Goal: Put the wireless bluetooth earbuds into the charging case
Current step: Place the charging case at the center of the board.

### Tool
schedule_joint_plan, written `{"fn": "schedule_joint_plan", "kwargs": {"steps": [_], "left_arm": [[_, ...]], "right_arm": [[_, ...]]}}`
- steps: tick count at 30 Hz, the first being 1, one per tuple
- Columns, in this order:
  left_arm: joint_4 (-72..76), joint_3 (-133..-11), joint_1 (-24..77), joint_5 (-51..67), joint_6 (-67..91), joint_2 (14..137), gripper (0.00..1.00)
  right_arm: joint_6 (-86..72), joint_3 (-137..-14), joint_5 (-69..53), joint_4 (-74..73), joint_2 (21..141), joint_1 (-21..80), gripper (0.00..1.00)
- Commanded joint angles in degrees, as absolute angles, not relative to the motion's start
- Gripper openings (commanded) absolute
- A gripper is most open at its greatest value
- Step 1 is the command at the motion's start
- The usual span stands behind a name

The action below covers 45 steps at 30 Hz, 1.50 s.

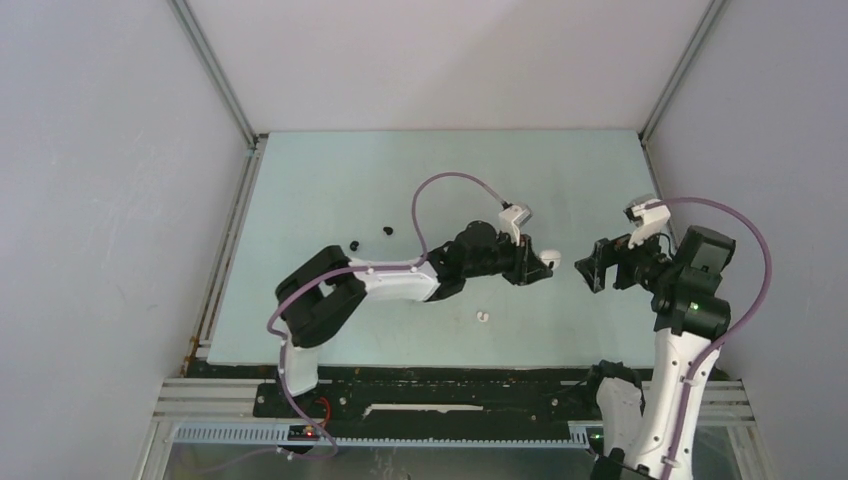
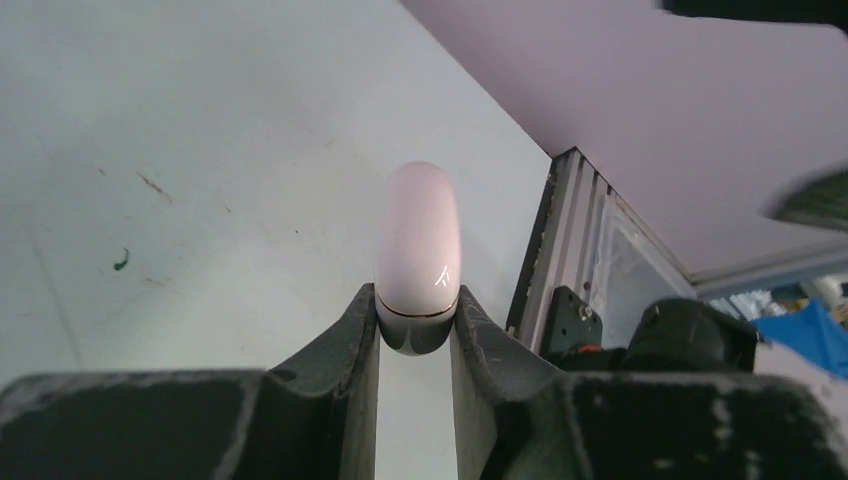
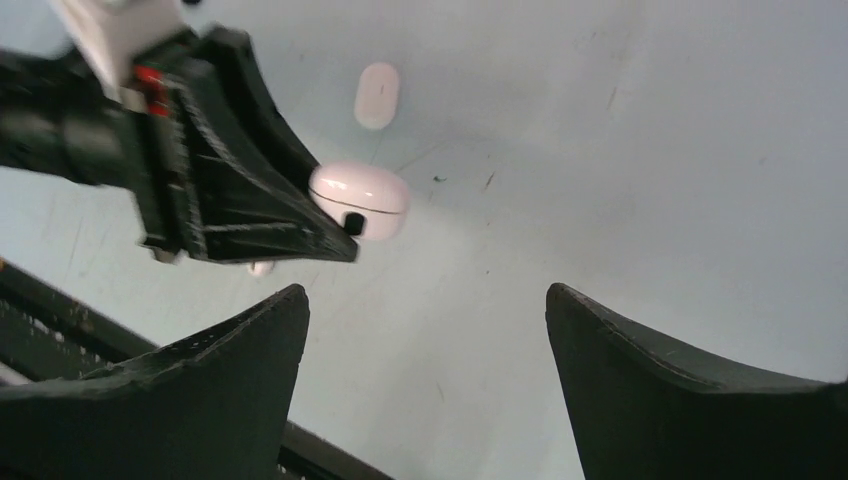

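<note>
Next, I let go of the charging case with my left gripper on the mat (image 1: 532,275) (image 2: 195,314) between the white earbud and my right gripper.
My left gripper (image 1: 540,264) (image 2: 416,296) is shut on a white pill-shaped charging case (image 1: 549,258) (image 2: 418,250), which it holds off the table by its lower end with the lid closed. The right wrist view shows the same case (image 3: 360,198) sticking out of the left fingers. Just to its right, my right gripper (image 1: 586,270) (image 3: 425,292) faces the case with its jaws wide open and nothing between them. One white earbud (image 1: 483,318) lies on the mat below the left arm. Two black earbuds (image 1: 354,244) (image 1: 387,230) lie farther left.
A second white oval case (image 3: 377,95) lies on the pale green mat (image 1: 330,180) beyond the held one. Grey walls enclose the mat on three sides. A black rail (image 1: 450,385) runs along the near edge.
</note>
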<state>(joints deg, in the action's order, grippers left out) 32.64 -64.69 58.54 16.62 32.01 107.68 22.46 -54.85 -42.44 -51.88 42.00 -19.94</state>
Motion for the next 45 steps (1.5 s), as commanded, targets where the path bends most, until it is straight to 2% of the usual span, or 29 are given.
{"fn": "schedule_joint_plan", "kwargs": {"steps": [1, 9, 17, 20, 23, 26, 29, 33, 38, 41, 43, 45], "left_arm": [[20.39, -74.89, 58.28, 14.25, 43.98, 114.91, 0.08], [8.62, -88.76, 58.18, 13.12, 47.11, 124.93, 0.12], [4.56, -90.87, 57.75, 12.00, 47.53, 128.99, 0.18], [-1.77, -91.74, 57.90, 9.51, 46.76, 129.07, 0.20], [-7.78, -93.18, 57.92, 6.92, 45.18, 129.41, 0.26], [-11.09, -94.02, 57.91, 5.89, 43.45, 129.81, 0.40], [-13.39, -94.65, 57.83, 5.43, 41.56, 129.87, 0.45], [-16.59, -92.64, 57.71, 1.36, 37.37, 125.51, 0.52], [-21.27, -89.08, 56.53, -8.44, 29.90, 114.54, 0.56], [-21.76, -85.84, 55.93, -13.52, 25.81, 108.12, 0.62], [-21.83, -83.74, 55.49, -14.22, 23.39, 104.99, 0.67], [-22.35, -81.59, 55.29, -15.05, 22.33, 101.83, 0.67]], "right_arm": [[13.52, -52.64, -50.88, -41.18, 39.59, -27.06, 0.90], [4.29, -45.27, -59.11, -34.00, 38.64, -32.69, 0.90], [6.70, -45.22, -58.17, -35.86, 37.57, -33.96, 0.90], [7.42, -45.18, -58.40, -36.66, 36.94, -34.48, 0.90], [7.82, -45.22, -58.44, -37.03, 36.90, -34.96, 0.90], [7.75, -45.22, -59.01, -37.07, 37.83, -35.20, 0.90], [7.82, -45.18, -59.39, -37.09, 38.76, -35.37, 0.90], [8.43, -45.18, -59.92, -37.64, 39.17, -36.31, 0.91], [8.81, -45.18, -60.72, -37.65, 40.38, -36.55, 0.91], [8.72, -45.18, -61.19, -37.53, 41.37, -36.56, 0.91], [9.38, -45.18, -61.28, -37.73, 41.96, -36.48, 0.91], [10.00, -45.07, -61.81, -38.06, 42.33, -36.43, 0.91]]}}
